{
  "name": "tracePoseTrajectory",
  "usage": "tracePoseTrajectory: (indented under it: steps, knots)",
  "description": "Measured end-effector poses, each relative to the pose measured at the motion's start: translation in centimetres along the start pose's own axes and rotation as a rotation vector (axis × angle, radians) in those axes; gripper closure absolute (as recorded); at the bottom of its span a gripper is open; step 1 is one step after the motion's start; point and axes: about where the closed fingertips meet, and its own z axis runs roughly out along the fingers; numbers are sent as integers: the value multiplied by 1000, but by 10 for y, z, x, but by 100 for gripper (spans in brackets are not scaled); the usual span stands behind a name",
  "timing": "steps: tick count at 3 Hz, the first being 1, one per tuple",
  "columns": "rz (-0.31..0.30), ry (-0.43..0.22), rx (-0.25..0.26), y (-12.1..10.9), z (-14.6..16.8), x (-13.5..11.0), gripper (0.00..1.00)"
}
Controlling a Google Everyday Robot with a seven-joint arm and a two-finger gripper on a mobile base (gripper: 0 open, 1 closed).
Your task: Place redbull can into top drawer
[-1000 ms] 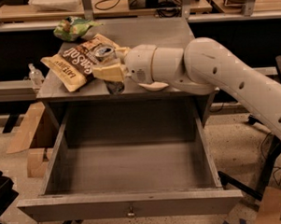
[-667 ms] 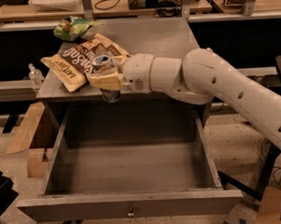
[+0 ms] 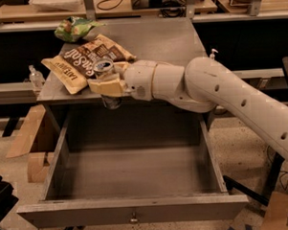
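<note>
The robot's gripper will release the redbull can midway [image 3: 109,152] along the bottom of the open drawer, a bit toward the side with the cardboard boxes.
The redbull can [image 3: 105,70] stands upright in my gripper [image 3: 107,85], its shiny top showing above the tan fingers [image 3: 104,86] and its lower end below them. The gripper is shut on the can and holds it at the table's front edge, over the back left of the open top drawer [image 3: 134,215]. The drawer is a wide grey box pulled far out, with a small metal knob on its front panel. Nothing shows inside the drawer.
A brown and tan snack bag [image 3: 82,62] and a green bag [image 3: 73,29] lie on the grey table [image 3: 164,39] behind the gripper. A small clear bottle [image 3: 35,78] stands on a shelf to the left. Cardboard boxes [image 3: 28,141] sit on the floor at left.
The arm has moved left and toward the front with the can, from over the tabletop to the table's front edge above the drawer's back left.
</note>
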Motion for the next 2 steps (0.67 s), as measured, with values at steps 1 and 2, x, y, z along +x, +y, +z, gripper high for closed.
tracePoseTrajectory:
  steps: [1,2]
  knots:
    - [55,-24,13,14,1,37,100]
    - [80,-45,-42,47,15,103,100]
